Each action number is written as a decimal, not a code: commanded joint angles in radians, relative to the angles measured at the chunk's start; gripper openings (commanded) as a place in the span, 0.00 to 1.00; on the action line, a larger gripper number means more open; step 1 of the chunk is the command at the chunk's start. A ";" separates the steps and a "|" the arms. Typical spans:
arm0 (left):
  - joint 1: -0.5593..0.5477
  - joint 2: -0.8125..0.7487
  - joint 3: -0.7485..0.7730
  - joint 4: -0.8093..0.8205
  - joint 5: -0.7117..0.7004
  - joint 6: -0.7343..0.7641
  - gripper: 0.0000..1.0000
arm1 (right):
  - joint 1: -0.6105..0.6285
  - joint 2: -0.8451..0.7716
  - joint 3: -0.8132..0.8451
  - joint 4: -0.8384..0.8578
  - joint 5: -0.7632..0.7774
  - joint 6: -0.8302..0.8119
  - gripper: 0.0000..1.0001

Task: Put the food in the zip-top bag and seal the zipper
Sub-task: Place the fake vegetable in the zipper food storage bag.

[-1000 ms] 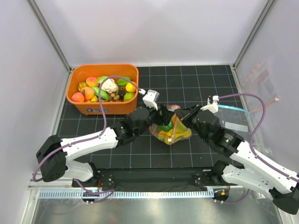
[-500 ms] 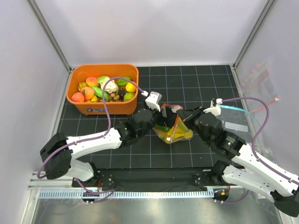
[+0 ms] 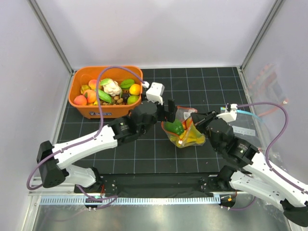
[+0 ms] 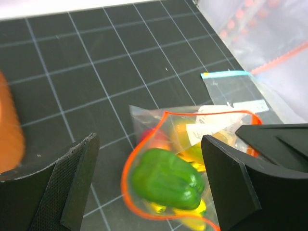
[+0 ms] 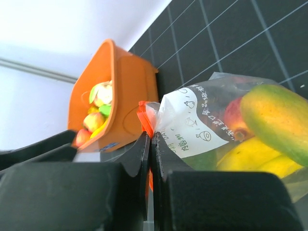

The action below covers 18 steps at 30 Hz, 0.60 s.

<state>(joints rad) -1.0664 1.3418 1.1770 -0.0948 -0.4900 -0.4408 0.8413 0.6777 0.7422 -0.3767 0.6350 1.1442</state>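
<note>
My left gripper needs to grip the red-orange zipper [image 3: 163, 126] [image 4: 125, 179] of the zip-top bag at the side that faces the orange bin, beside the green pepper.
The zip-top bag [image 3: 185, 131] lies at mid-table with its red-orange zipper [image 4: 126, 175] held open in a loop. Inside it are a green pepper [image 4: 166, 179], yellow pieces and a red fruit. My right gripper [image 3: 198, 118] is shut on the bag's mouth edge [image 5: 146, 120], pinching the zipper strip. My left gripper [image 3: 169, 111] is open and empty, hovering just above the bag's open mouth; its fingers [image 4: 62, 192] stand wide on either side of the pepper. More food fills the orange bin [image 3: 80, 109].
A flat clear bag with a blue top edge [image 3: 243, 123] lies right of the right gripper; it also shows in the left wrist view [image 4: 226, 74]. The orange bin stands at the back left. White walls close in both sides.
My left gripper has let go of the green pepper into the bag and lifted back toward the bin. The bag and my right gripper have shifted slightly right.
</note>
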 commanded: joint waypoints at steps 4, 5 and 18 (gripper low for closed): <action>-0.003 -0.029 0.000 -0.214 -0.073 0.059 0.90 | -0.001 0.009 0.051 -0.002 0.115 -0.031 0.01; -0.001 -0.018 -0.008 -0.223 -0.073 0.059 0.90 | -0.001 0.014 0.052 -0.004 0.121 -0.029 0.01; 0.036 0.095 -0.065 -0.161 0.011 0.014 0.75 | -0.001 0.003 0.039 0.009 0.112 -0.037 0.01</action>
<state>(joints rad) -1.0554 1.4223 1.1076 -0.2966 -0.5304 -0.4114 0.8413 0.6998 0.7460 -0.3992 0.6983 1.1137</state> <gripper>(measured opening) 0.771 0.079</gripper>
